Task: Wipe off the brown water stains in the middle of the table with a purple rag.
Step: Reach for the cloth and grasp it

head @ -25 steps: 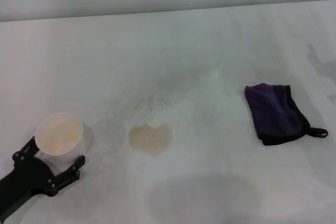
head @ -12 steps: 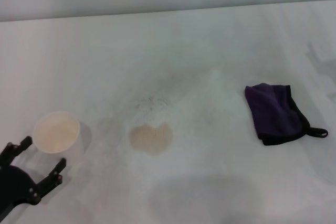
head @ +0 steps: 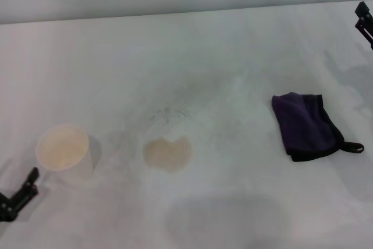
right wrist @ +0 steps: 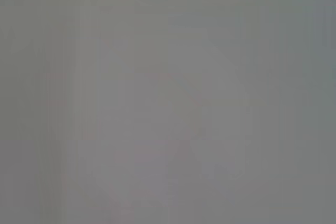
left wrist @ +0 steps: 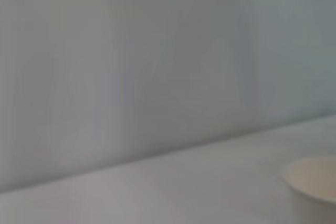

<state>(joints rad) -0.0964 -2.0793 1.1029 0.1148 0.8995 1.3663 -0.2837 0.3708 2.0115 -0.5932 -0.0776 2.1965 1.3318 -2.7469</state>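
Observation:
I should close my right gripper on the middle of the purple rag (head: 306, 122) and leave the rag's black loop free.
The brown water stains (head: 168, 153) form a tan, heart-shaped blotch in the middle of the white table (head: 233, 56). The purple rag (head: 306, 125) lies flat to the right of the stain, its black loop pointing right. My left gripper (head: 23, 190) is at the bottom left corner, just in front of a white paper cup (head: 63, 153); only one finger shows, spread outward, holding nothing. My right gripper (head: 361, 17) enters at the far right edge, well behind the rag, with only one black finger showing. The right wrist view shows only plain grey.
The paper cup stands left of the stain; its rim also shows in the left wrist view (left wrist: 315, 179). Faint grey speckled smudges (head: 169, 114) lie behind the stain. A grey wall runs along the table's far edge.
My left gripper has let go of the paper cup and drawn back toward the bottom left corner. My right gripper has come into view at the far right edge.

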